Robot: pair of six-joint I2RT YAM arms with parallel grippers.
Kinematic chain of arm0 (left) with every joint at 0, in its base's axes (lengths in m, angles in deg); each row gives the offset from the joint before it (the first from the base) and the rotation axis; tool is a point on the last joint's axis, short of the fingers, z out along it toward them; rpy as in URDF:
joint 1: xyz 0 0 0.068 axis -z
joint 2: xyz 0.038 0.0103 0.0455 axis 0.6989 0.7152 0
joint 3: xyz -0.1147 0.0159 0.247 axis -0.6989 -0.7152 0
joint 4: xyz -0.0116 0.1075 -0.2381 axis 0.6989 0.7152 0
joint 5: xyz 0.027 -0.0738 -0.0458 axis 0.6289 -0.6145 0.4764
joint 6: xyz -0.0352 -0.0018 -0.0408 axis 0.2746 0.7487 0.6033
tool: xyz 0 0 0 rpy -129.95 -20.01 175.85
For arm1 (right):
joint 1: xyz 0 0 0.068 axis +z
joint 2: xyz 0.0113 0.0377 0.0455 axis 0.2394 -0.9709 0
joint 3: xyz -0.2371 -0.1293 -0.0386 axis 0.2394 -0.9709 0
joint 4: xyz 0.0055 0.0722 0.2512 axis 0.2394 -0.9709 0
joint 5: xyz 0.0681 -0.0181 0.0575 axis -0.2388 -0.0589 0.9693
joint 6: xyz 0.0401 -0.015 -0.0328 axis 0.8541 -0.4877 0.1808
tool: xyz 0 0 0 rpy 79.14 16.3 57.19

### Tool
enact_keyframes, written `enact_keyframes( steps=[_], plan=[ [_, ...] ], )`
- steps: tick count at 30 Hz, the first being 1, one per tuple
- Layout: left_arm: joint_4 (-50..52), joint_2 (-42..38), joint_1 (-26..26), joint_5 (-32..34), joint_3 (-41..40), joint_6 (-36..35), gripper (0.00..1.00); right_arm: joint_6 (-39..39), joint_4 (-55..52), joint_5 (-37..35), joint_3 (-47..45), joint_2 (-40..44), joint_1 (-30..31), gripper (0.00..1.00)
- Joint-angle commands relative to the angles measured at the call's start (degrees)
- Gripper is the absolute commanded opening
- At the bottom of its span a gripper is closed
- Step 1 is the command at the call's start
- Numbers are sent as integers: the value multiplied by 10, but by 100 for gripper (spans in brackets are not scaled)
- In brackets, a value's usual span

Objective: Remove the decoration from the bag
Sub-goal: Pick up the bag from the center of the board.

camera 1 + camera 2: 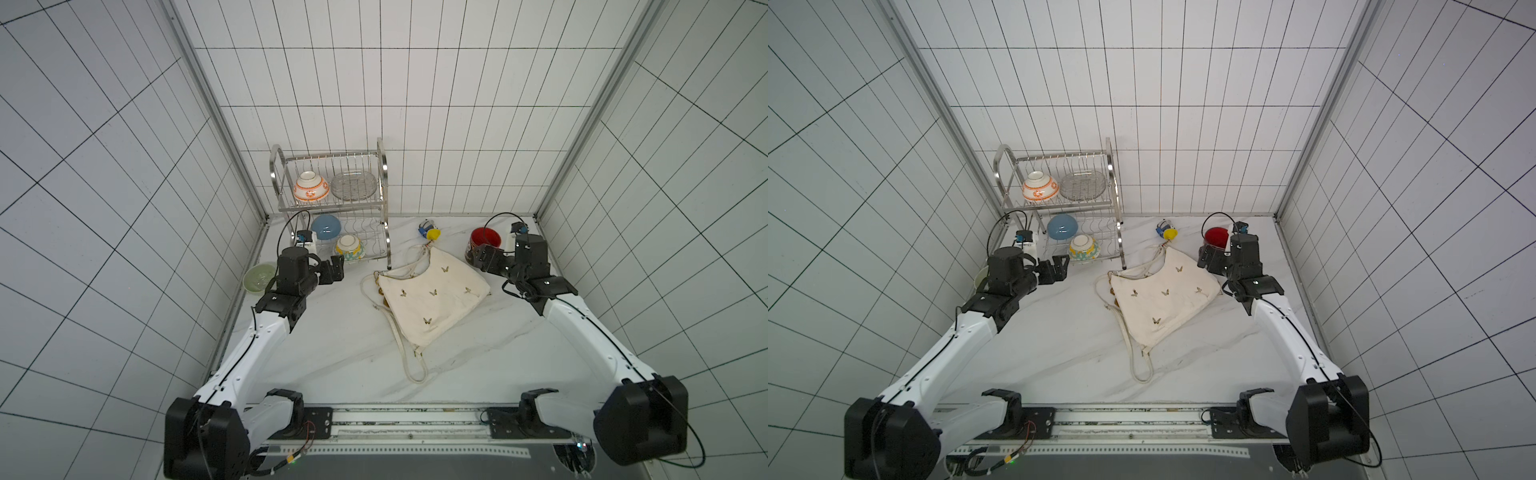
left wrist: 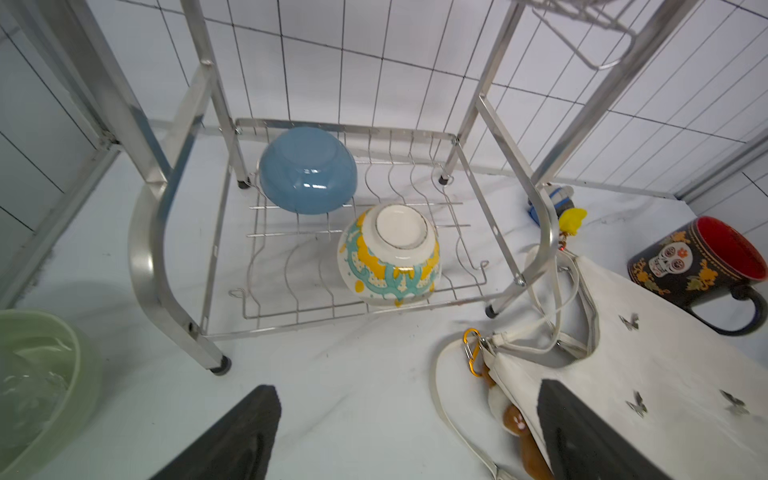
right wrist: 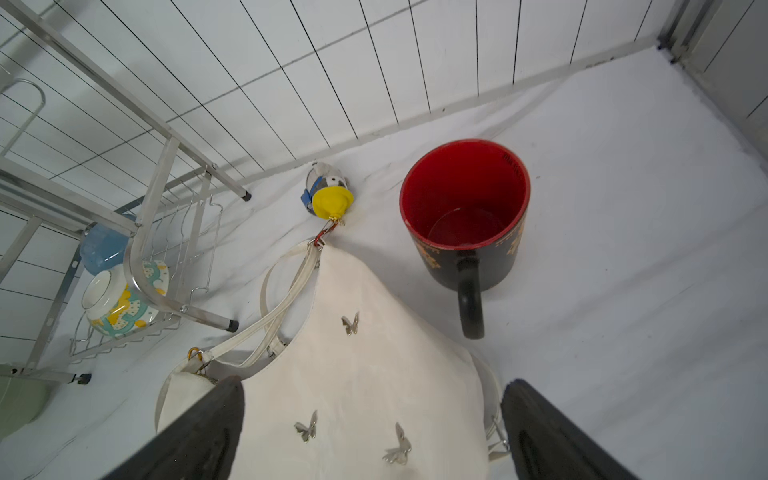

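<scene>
Next, I move my right gripper to the middle of the cream bag's curved opening edge (image 1: 414, 275) (image 3: 285, 345), beside the strap, and close it there.
The cream bag (image 1: 432, 299) (image 1: 1163, 299) with metal butterfly ornaments lies flat mid-table, straps trailing toward the front. A blue and yellow figure decoration (image 1: 430, 231) (image 3: 330, 199) is clipped to its far corner. A brown charm (image 2: 515, 419) on an orange carabiner (image 2: 471, 353) hangs at its left corner, partly under the fabric. My left gripper (image 1: 336, 266) (image 2: 409, 399) hovers open left of the bag, near the rack's front. Over the bag's right corner my right gripper (image 1: 480, 257) (image 3: 374, 390) is open, with nothing between its fingers.
A two-tier metal dish rack (image 1: 388, 232) (image 2: 149, 249) with bowls stands at the back left. A black mug (image 1: 484, 243) (image 3: 465, 216) with a red inside stands behind the right gripper. A green bowl (image 1: 258, 277) (image 2: 41, 374) sits by the left wall.
</scene>
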Motion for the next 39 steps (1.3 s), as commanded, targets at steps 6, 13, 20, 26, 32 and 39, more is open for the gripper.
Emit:
enact_keyframes(
  steps=[6, 13, 20, 26, 32, 39],
  plan=[
    [27, 6, 29, -84, -18, 51, 98, 224, -169, -83, 133, -137, 88, 99],
    [44, 5, 22, -103, -25, 51, 98, 317, -248, -107, 287, -304, 138, 100],
    [108, 2, 8, -79, -24, 53, 98, 374, -268, -85, 370, -431, 184, 99],
    [86, -29, 1, -105, -62, 85, 98, 389, -316, -83, 460, -518, 193, 99],
    [61, -23, 2, -131, -79, 97, 98, 397, -369, -107, 543, -590, 193, 100],
    [44, -8, 7, -148, -87, 98, 98, 394, -388, -95, 597, -646, 190, 93]
  ],
)
